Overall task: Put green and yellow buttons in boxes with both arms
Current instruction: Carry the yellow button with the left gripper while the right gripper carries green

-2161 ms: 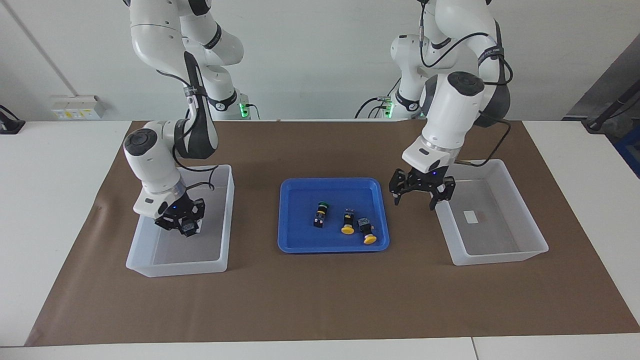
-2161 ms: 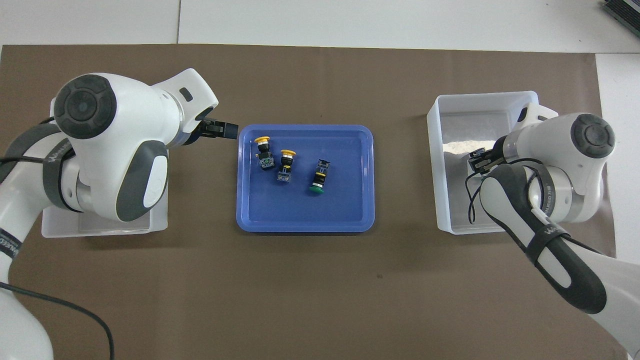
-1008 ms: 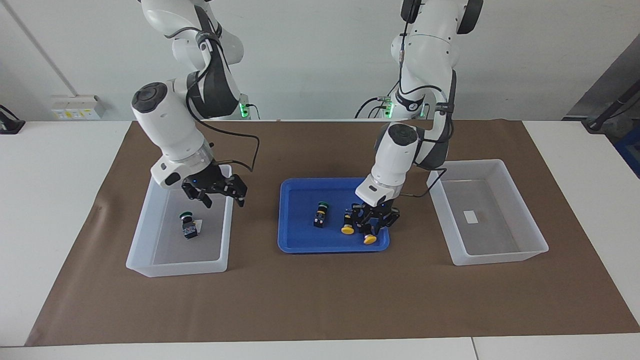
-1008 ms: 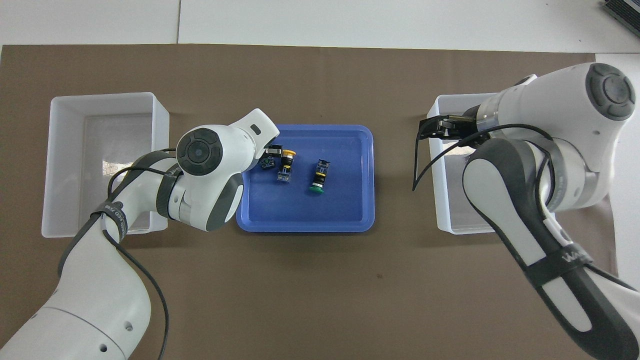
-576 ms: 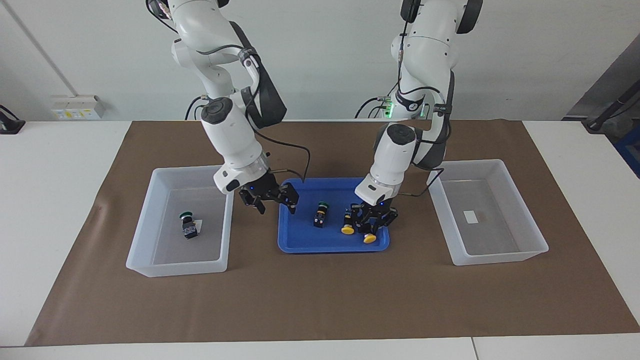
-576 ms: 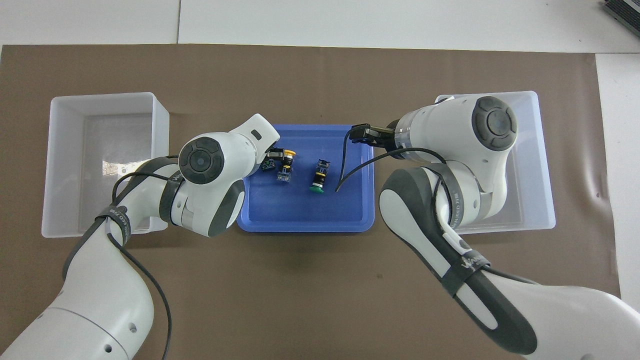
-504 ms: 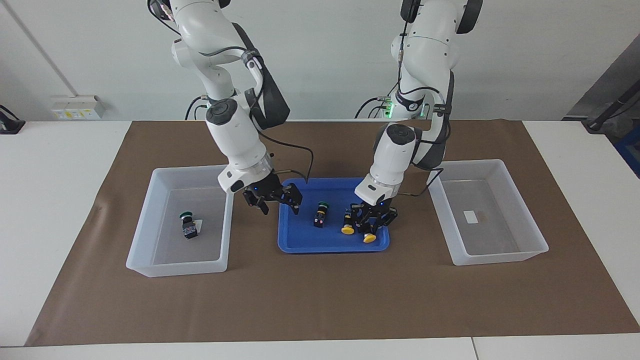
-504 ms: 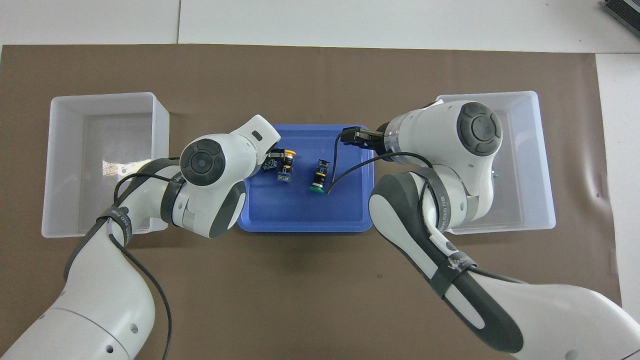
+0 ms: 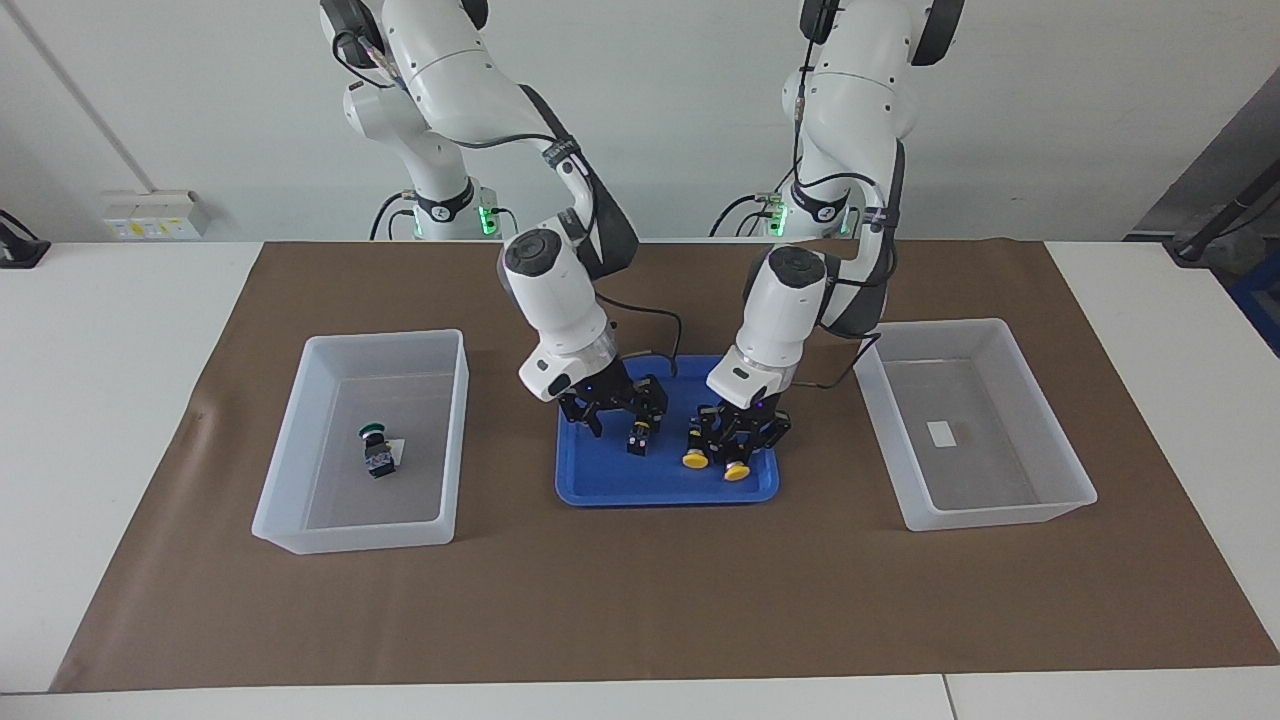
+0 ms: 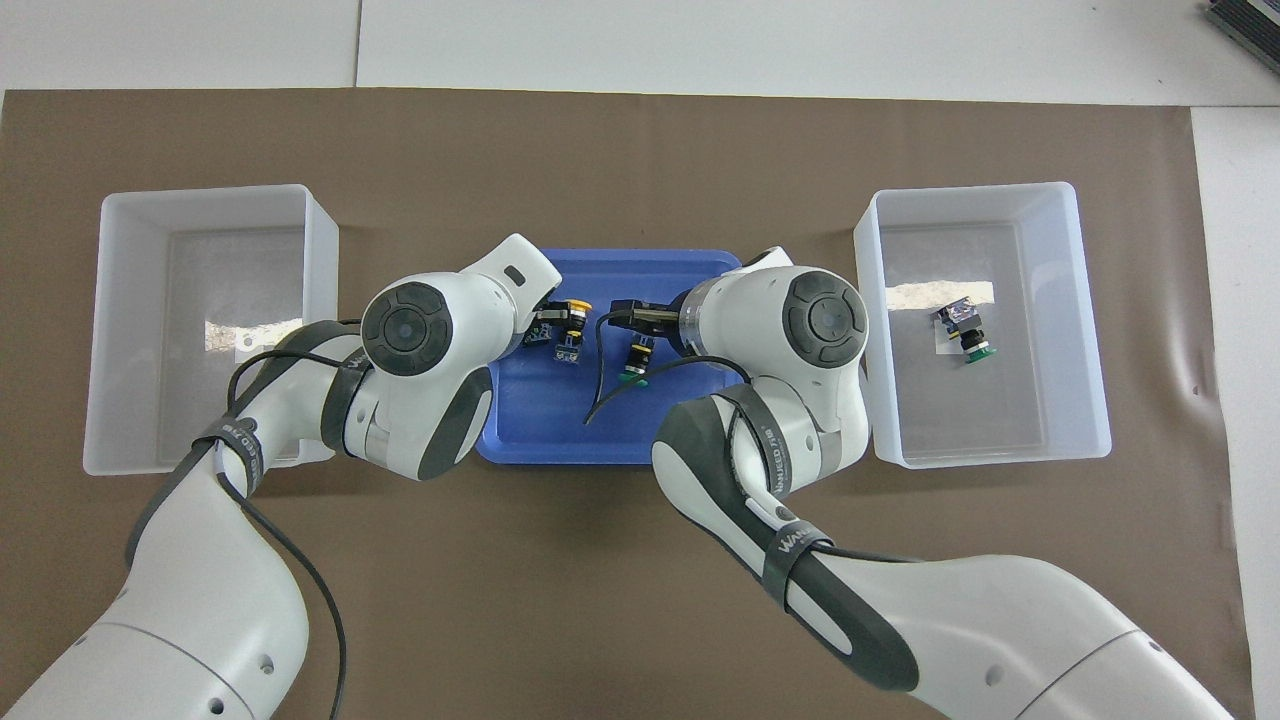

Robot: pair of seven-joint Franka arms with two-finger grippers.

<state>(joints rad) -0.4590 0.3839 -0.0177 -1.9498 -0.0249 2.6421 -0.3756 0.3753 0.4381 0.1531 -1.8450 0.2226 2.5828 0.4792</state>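
Note:
Next, my left gripper lets go of the yellow button in the empty box (image 10: 272, 276), just past the box's label, close to the tray-side.
A green button (image 9: 377, 450) lies in the box (image 9: 300, 400) toward the right arm's end; it also shows in the overhead view (image 10: 968, 335). The second green button (image 9: 638, 436) and two yellow buttons (image 9: 692, 459) lie in the blue tray (image 9: 600, 490). My right gripper (image 9: 620, 410) is open, above the tray, its fingers still coming to the second green button (image 10: 631, 370). My left gripper (image 9: 738, 440) is shut on the yellow button (image 9: 737, 471) nearest the left arm's end. The other box (image 9: 1000, 335) holds only its label.
The brown mat (image 9: 640, 600) covers the table. The two wrists stand close together over the tray (image 10: 560, 440). The left arm's box (image 10: 110, 300) is partly covered by that arm in the overhead view.
My right gripper let go of a green button in its box and swung over to the tray's green button. My left gripper came from its box to the yellow button and has stayed there.

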